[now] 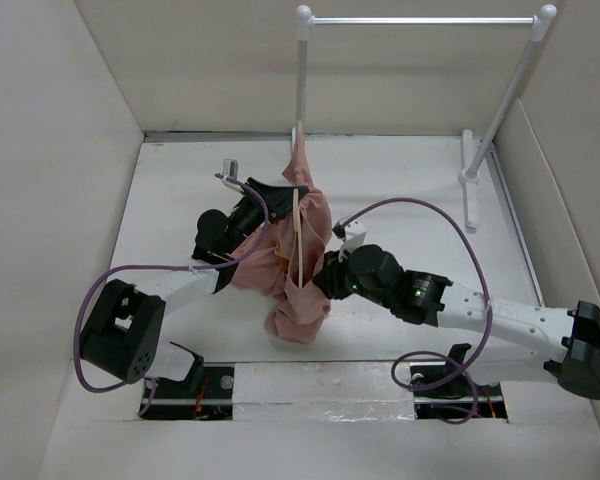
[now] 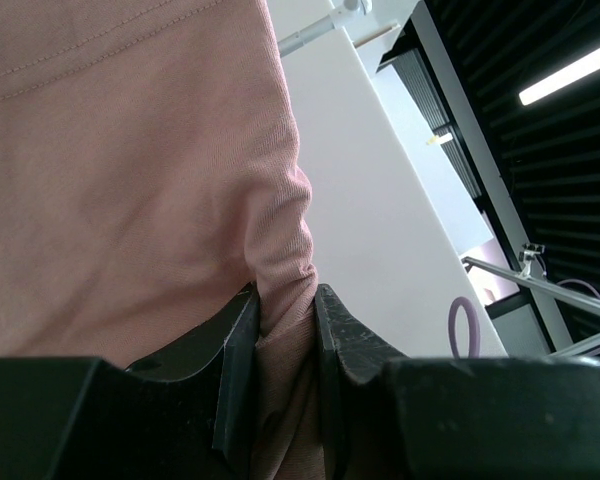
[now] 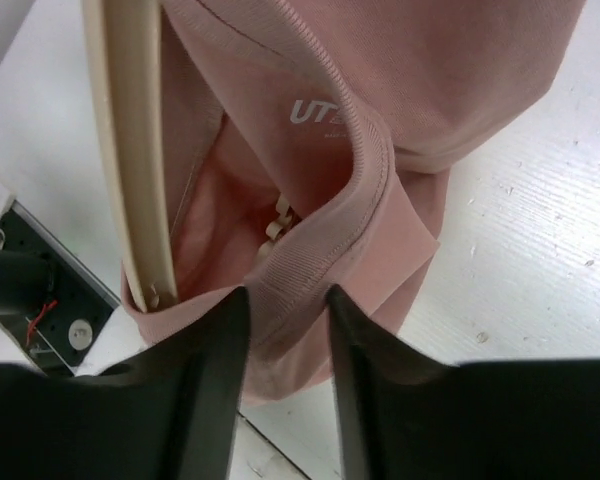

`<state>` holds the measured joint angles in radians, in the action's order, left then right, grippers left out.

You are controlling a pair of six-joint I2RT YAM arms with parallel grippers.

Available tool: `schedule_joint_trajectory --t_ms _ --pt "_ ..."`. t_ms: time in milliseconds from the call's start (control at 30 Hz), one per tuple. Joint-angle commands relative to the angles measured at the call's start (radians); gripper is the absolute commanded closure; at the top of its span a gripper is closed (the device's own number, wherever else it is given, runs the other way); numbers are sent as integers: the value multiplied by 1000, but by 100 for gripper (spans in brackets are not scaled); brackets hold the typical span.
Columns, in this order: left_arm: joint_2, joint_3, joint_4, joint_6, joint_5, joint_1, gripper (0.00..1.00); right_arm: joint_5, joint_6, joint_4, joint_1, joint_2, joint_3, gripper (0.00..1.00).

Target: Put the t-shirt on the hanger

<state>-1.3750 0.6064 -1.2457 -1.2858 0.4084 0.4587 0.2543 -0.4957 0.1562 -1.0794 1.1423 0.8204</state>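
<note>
Next, I open my right gripper and take the hanger and collar together (image 3: 154, 288), since it pinches only the t-shirt's collar while the hanger stands beside its fingers.
The salmon-pink t-shirt (image 1: 295, 265) is held up between my two arms in the middle of the table. The tan hanger (image 1: 297, 235) runs through it as a thin bar; in the right wrist view it (image 3: 130, 150) lies inside the shirt (image 3: 420, 90). My left gripper (image 1: 252, 215) is shut on a fold of the shirt (image 2: 130, 180), gripped between its fingers (image 2: 285, 320). My right gripper (image 1: 330, 278) is shut on the ribbed collar (image 3: 325, 260), the jaws one on each side of it (image 3: 285, 310).
A white rail stand (image 1: 420, 20) with two posts stands at the back, its foot (image 1: 470, 175) at the right. White walls enclose the table. Purple cables (image 1: 420, 215) loop over both arms.
</note>
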Motion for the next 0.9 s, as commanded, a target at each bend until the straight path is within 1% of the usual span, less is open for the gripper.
schedule_joint_trajectory --t_ms 0,33,67,167,200,300,400,500,533,600,633,733,800,833,867 --pt "53 24 -110 14 4 3 100 3 -1 -90 3 2 60 72" --pt "53 23 -109 14 3 3 100 6 0 -87 3 2 75 93" --pt "53 21 -109 17 1 3 100 5 8 -83 3 -6 82 99" --pt "62 7 -100 34 -22 3 100 14 22 -145 -30 -88 66 100" --pt "60 7 -95 36 -26 3 100 14 25 -139 -30 -122 74 100" --pt "51 10 -98 39 -39 3 100 -13 46 -118 -30 -144 120 100" --pt "37 16 -100 33 -56 3 100 -69 80 -116 -30 -107 190 100" --pt "7 21 -144 11 -25 3 100 -78 103 -135 -30 -44 229 100" --pt "29 15 -118 11 -32 -11 100 -85 106 -144 -13 -35 224 100" --pt "60 0 -54 28 -75 -11 100 -137 109 -216 10 -32 200 100" --pt "82 9 -17 63 -66 -11 100 -157 103 -216 21 -29 194 100" --pt "106 39 66 107 -49 -11 100 -139 118 -129 32 -16 232 100" --pt "100 70 124 118 -11 -11 100 -145 132 -60 32 -3 256 100" --pt "88 69 109 109 7 -11 100 -130 134 -58 32 2 260 100" --pt "82 52 80 67 27 -11 100 -106 129 -61 32 8 247 100"
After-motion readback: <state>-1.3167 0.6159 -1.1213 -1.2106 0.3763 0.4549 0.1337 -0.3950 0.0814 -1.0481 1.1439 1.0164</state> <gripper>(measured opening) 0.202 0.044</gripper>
